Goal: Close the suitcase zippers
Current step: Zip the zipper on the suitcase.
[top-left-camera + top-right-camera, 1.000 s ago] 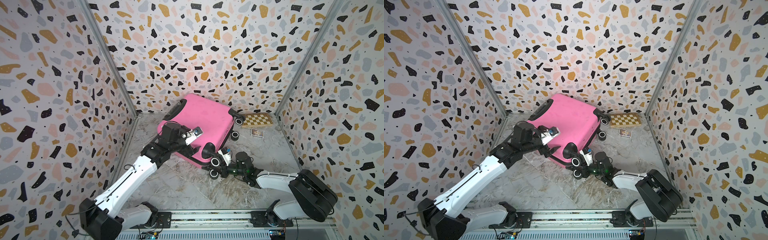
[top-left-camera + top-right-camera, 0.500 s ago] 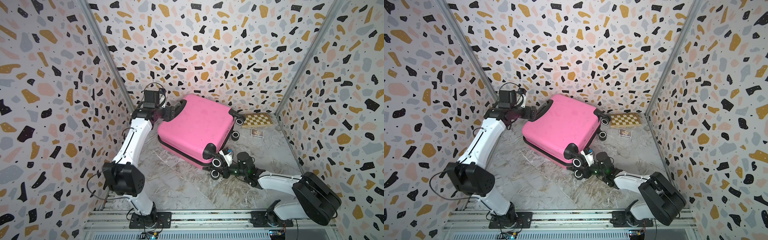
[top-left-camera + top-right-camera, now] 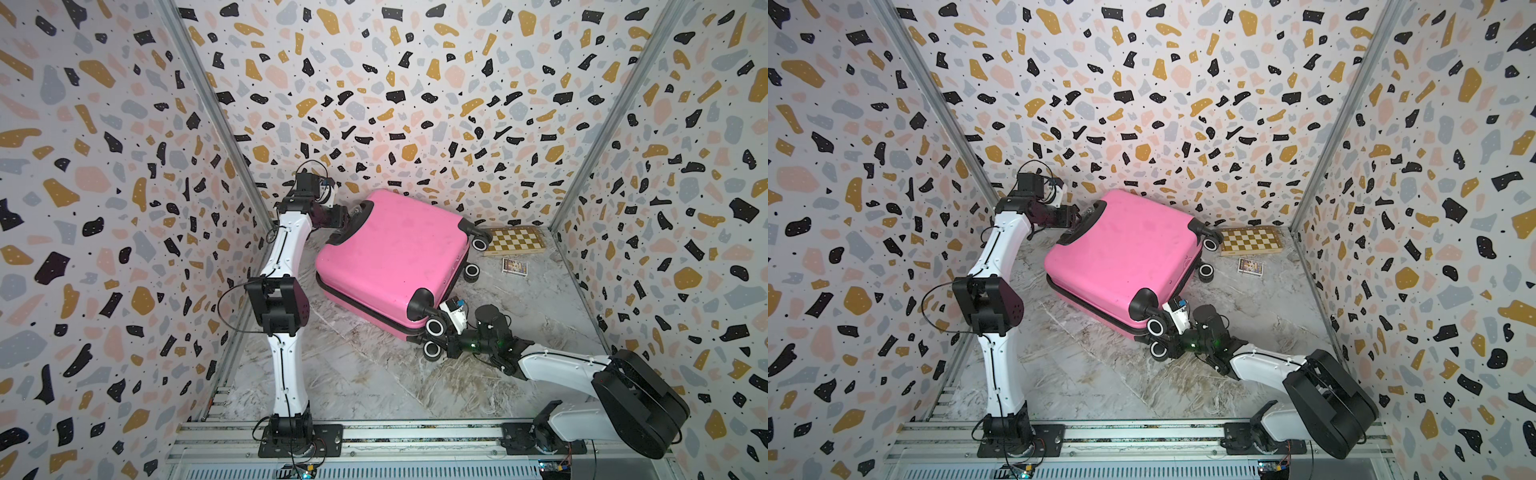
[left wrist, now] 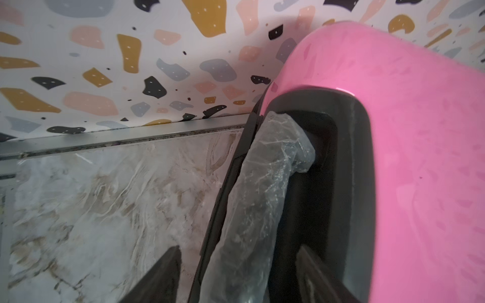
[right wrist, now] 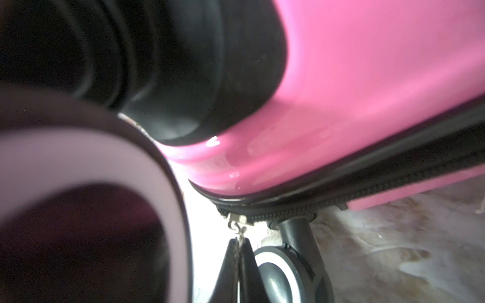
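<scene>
The suitcase is crooked, handle end angled away from me, so the left gripper needs to grip the wrapped handle [image 4: 258, 197] and swing it straighter before zipping.
The pink suitcase [image 3: 395, 253] [image 3: 1121, 253] lies flat on the marble floor with its shells together. Its black zipper track [image 3: 361, 302] [image 5: 341, 199] runs round the rim. My left gripper [image 3: 351, 214] [image 3: 1081, 216] [image 4: 238, 249] is at the far left end, open, one finger on each side of the plastic-wrapped black handle [image 4: 262, 183]. My right gripper [image 3: 444, 343] [image 3: 1169, 343] [image 5: 239, 242] sits low between the two near wheels. It is shut on the small metal zipper pull [image 5: 237, 230] at the track's corner.
A wooden chessboard [image 3: 517, 241] lies in the back right corner, with a small card box [image 3: 514, 266] in front of it. A white-rimmed wheel [image 5: 283, 278] is right beside my right fingers. The terrazzo walls close in on three sides, and the suitcase's far end is near the back wall.
My left arm has swung from the suitcase's near left side up to its far left end at the handle, and its jaws have narrowed. The right arm has stayed on the pull.
</scene>
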